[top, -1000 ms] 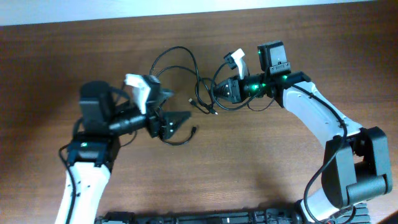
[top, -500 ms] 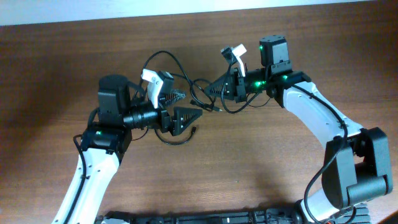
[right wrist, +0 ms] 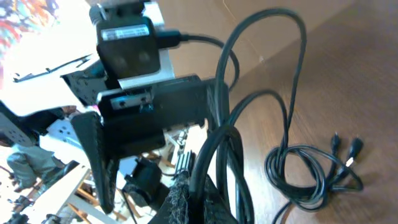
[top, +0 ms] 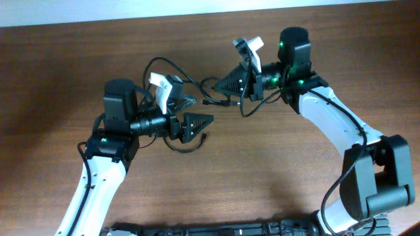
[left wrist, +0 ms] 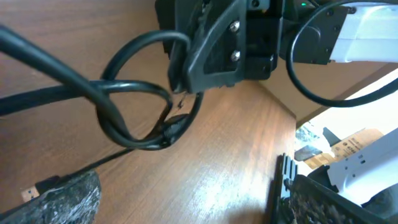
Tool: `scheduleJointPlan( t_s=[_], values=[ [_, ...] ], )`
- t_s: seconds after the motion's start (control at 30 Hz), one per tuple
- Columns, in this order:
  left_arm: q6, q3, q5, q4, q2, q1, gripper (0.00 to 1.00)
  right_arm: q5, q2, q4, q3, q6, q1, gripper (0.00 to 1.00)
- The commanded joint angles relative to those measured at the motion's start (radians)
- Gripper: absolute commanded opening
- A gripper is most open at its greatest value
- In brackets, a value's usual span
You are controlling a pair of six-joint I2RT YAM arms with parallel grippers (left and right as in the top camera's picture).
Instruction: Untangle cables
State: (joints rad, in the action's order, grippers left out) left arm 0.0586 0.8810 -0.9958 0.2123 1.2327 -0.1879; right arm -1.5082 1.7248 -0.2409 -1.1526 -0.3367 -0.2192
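Note:
My right gripper has the cable crossing itself in a hanging loop below it, so next my left gripper grabs the crossing piece of the cable (left wrist: 97, 95) while my right gripper holds the loop.
The cables (top: 161, 59) are thin black cords looped across the table between my two arms. My right gripper (top: 220, 87) is shut on a bundle of cables (right wrist: 219, 163) and holds it off the wood. From there strands run up and down to a small coil with plug ends (right wrist: 306, 175) lying flat. My left gripper (top: 202, 109) stands wide open just left of the right one, with nothing between its fingers (left wrist: 62, 196). In the left wrist view a hanging cable loop (left wrist: 134, 115) dangles from the right gripper (left wrist: 217, 43), ahead of my open jaws.
The brown wooden table (top: 275, 177) stretches in front of and beside the arms. Another loose cable loop (top: 187, 148) lies under the left gripper. The table's edge (left wrist: 280, 112) with clutter beyond it shows at the right of the left wrist view.
My left arm swung right toward the cables, then held still. My right gripper has risen and tilted left, lifting the gripped cables off the table.

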Motion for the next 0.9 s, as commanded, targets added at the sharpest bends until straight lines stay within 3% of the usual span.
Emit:
scheduleJointPlan(
  t_s=[0.0,0.03,0.2,0.23,0.3,0.33,0.4,0.43,0.57,0.67,0.7,0.87],
  values=[
    [0.032,0.008,-0.018,-0.034,0.003,-0.006,0.95,-0.025,-0.024,-0.08,-0.01,-0.138,-0.029,0.04],
    [0.032,0.008,-0.032,-0.058,0.003,-0.015,0.93,-0.024,-0.024,-0.083,-0.01,-0.137,-0.04,0.04],
    [0.032,0.008,-0.034,-0.114,0.003,-0.042,0.52,-0.019,-0.024,-0.082,-0.01,-0.137,-0.048,0.04],
    [0.032,0.008,-0.034,-0.114,0.003,-0.041,0.51,-0.01,-0.024,-0.082,-0.01,-0.137,-0.048,0.04],
    [0.032,0.008,-0.034,-0.113,0.003,-0.041,0.54,0.02,-0.024,-0.082,-0.01,-0.136,-0.047,0.04],
    [0.032,0.008,-0.034,-0.106,0.003,-0.041,0.65,0.032,-0.024,-0.082,-0.01,-0.136,-0.047,0.04],
    [0.032,0.008,-0.034,-0.103,0.003,-0.041,0.73,0.052,-0.024,-0.082,-0.01,-0.135,-0.047,0.04],
    [0.032,0.008,-0.034,-0.103,0.003,-0.041,0.81,0.053,-0.024,-0.082,-0.01,-0.136,-0.041,0.04],
    [0.032,0.008,-0.034,-0.103,0.003,-0.041,0.81,0.053,-0.024,-0.081,-0.01,-0.137,0.021,0.04],
    [0.032,0.008,-0.033,-0.104,0.003,-0.041,0.65,0.053,-0.024,-0.082,-0.01,-0.136,0.03,0.04],
    [0.032,0.008,-0.034,-0.104,0.003,-0.041,0.64,0.053,-0.024,-0.082,-0.01,-0.137,0.029,0.04],
    [0.031,0.008,-0.018,-0.105,0.003,-0.041,0.71,0.037,-0.024,-0.082,-0.01,-0.152,0.021,0.04]
  ],
)
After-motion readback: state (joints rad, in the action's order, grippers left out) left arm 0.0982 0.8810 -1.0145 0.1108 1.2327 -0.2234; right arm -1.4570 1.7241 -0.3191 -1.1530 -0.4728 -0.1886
